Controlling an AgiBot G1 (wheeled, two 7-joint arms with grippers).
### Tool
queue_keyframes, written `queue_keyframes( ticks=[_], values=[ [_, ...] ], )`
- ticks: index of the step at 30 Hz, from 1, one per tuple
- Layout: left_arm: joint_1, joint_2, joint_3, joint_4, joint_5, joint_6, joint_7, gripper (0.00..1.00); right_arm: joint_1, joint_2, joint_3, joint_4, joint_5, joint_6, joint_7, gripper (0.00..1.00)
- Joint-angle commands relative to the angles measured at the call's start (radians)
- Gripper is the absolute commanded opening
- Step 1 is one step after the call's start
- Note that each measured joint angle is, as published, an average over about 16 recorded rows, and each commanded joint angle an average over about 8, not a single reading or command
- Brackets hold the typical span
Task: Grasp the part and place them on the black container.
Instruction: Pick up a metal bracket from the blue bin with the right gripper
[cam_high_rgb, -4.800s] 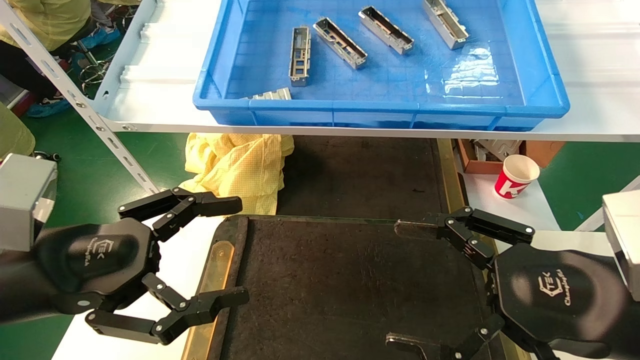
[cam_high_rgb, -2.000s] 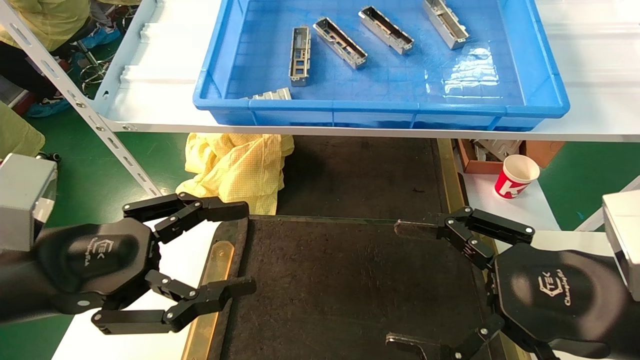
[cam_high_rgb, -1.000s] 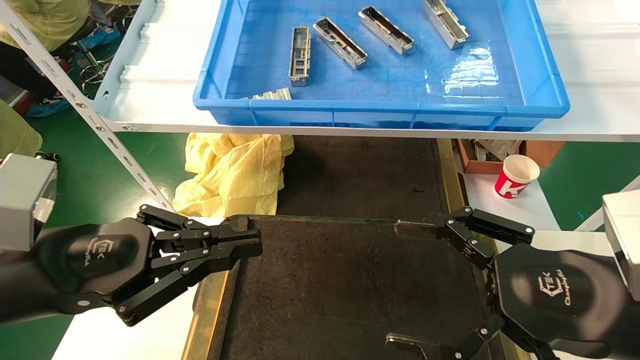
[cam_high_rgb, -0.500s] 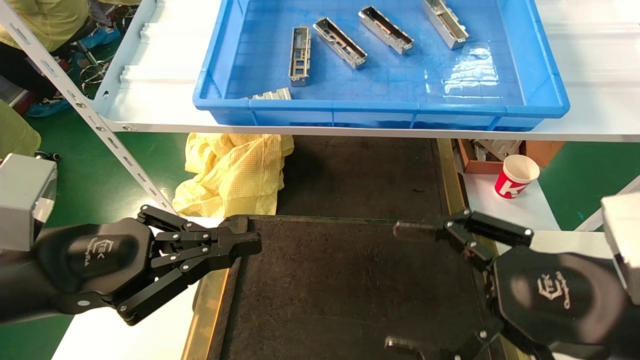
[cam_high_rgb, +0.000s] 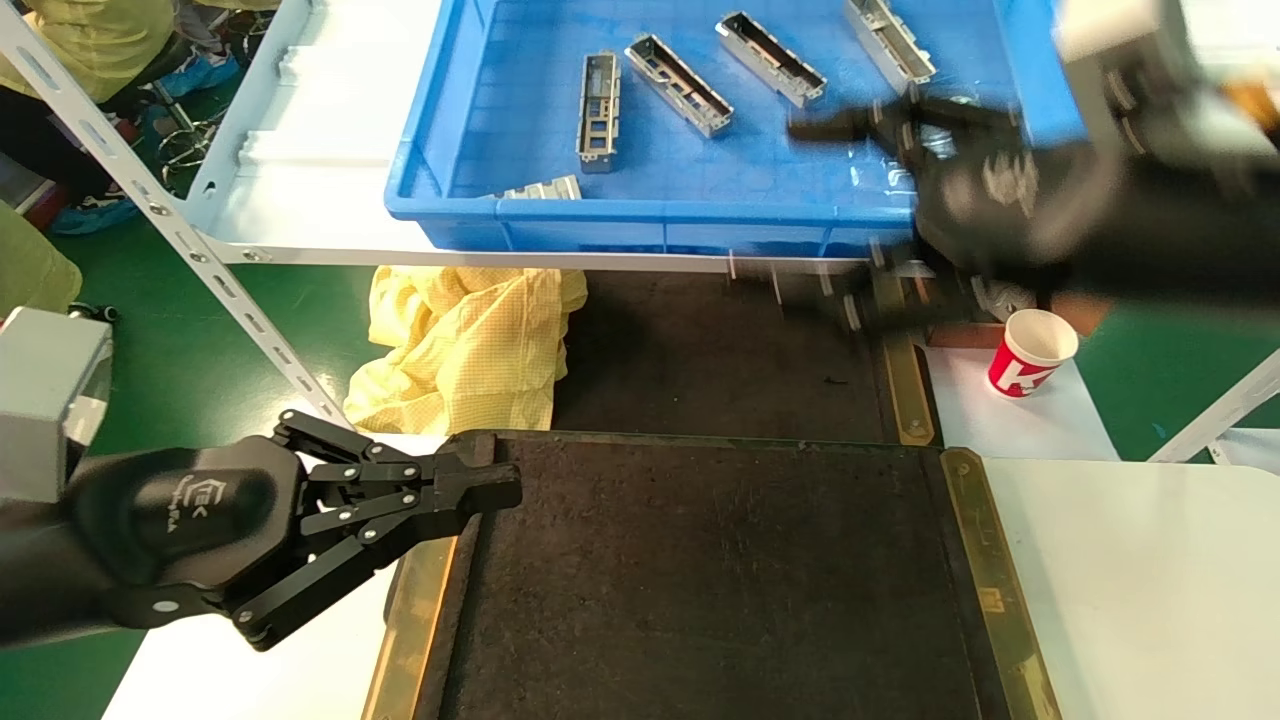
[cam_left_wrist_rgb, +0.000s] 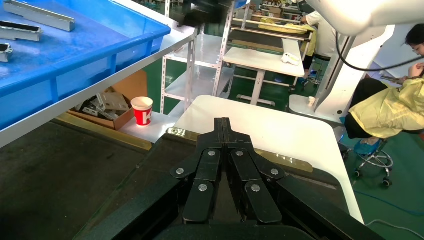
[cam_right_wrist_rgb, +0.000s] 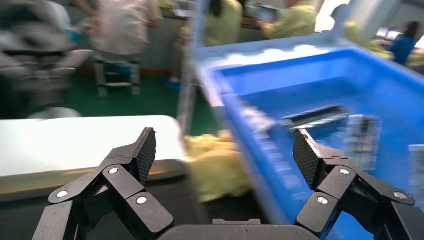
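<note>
Next, I need to close my right gripper on the near end (cam_high_rgb: 699, 101) (cam_right_wrist_rgb: 362, 154) of the slanted silver-grey part beside the straight-lying part in the blue bin.
Several silver-grey parts lie in the blue bin (cam_high_rgb: 1090, 205) on the shelf: one part (cam_high_rgb: 599, 112) at the left, another (cam_high_rgb: 679, 85) beside it, a third (cam_high_rgb: 771, 59) farther right. The black container (cam_high_rgb: 700, 570) lies below, bare, with brass strips (cam_high_rgb: 985, 590) along its sides. My right gripper (cam_high_rgb: 825, 215) is open and empty, raised at the bin's near right rim; it shows in the right wrist view (cam_right_wrist_rgb: 225, 145) with a blurred part (cam_right_wrist_rgb: 315, 116) beyond. My left gripper (cam_high_rgb: 505, 487) is shut and empty at the container's far left corner, also in the left wrist view (cam_left_wrist_rgb: 222, 125).
A yellow cloth (cam_high_rgb: 470, 340) lies under the shelf at the left. A red and white paper cup (cam_high_rgb: 1030, 350) and a cardboard box stand at the right. A slanted metal shelf strut (cam_high_rgb: 150, 200) runs down the left. White tabletops flank the container.
My right arm has swung up and away from over the container to the blue bin's near right rim, still open. My left gripper shut earlier and has stayed put since.
</note>
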Motion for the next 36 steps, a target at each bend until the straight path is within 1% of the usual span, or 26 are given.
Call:
queue_keyframes(
  ticks=[1, 2, 3, 7, 11, 14, 18, 21, 24, 28, 32, 33, 34, 36],
  values=[
    [0.0, 0.0, 0.0, 0.0, 0.0, 0.0, 0.0, 0.85, 0.077, -0.042, -0.025, -0.06, -0.061, 0.02, 0.002, 1.0],
    [0.0, 0.0, 0.0, 0.0, 0.0, 0.0, 0.0, 0.95, 0.109, -0.065, -0.035, -0.104, -0.083, 0.026, -0.009, 1.0],
    [0.0, 0.0, 0.0, 0.0, 0.0, 0.0, 0.0, 1.0, 0.141, -0.088, -0.045, -0.148, -0.103, 0.031, -0.021, 1.0],
    [0.0, 0.0, 0.0, 0.0, 0.0, 0.0, 0.0, 1.0, 0.253, -0.178, -0.082, -0.323, -0.176, 0.049, -0.087, 1.0],
    [0.0, 0.0, 0.0, 0.0, 0.0, 0.0, 0.0, 1.0, 0.337, -0.26, -0.112, -0.492, -0.233, 0.084, -0.156, 1.0],
    [0.0, 0.0, 0.0, 0.0, 0.0, 0.0, 0.0, 1.0, 0.378, -0.313, -0.125, -0.604, -0.264, 0.139, -0.202, 1.0],
    [0.0, 0.0, 0.0, 0.0, 0.0, 0.0, 0.0, 1.0, 0.413, -0.377, -0.136, -0.72, -0.296, 0.243, -0.252, 1.0],
    [0.0, 0.0, 0.0, 0.0, 0.0, 0.0, 0.0, 1.0, 0.428, -0.42, -0.144, -0.783, -0.316, 0.315, -0.282, 1.0],
    [0.0, 0.0, 0.0, 0.0, 0.0, 0.0, 0.0, 1.0, 0.439, -0.457, -0.153, -0.831, -0.332, 0.37, -0.308, 1.0],
    [0.0, 0.0, 0.0, 0.0, 0.0, 0.0, 0.0, 1.0, 0.448, -0.495, -0.16, -0.877, -0.345, 0.425, -0.333, 1.0],
    [0.0, 0.0, 0.0, 0.0, 0.0, 0.0, 0.0, 1.0, 0.446, -0.517, -0.164, -0.895, -0.346, 0.462, -0.346, 1.0],
    [0.0, 0.0, 0.0, 0.0, 0.0, 0.0, 0.0, 1.0, 0.444, -0.52, -0.164, -0.895, -0.344, 0.468, -0.348, 0.98],
    [0.0, 0.0, 0.0, 0.0, 0.0, 0.0, 0.0, 1.0, 0.442, -0.523, -0.165, -0.894, -0.343, 0.473, -0.348, 0.94],
    [0.0, 0.0, 0.0, 0.0, 0.0, 0.0, 0.0, 1.0, 0.435, -0.526, -0.168, -0.888, -0.339, 0.479, -0.347, 0.81]
  ],
)
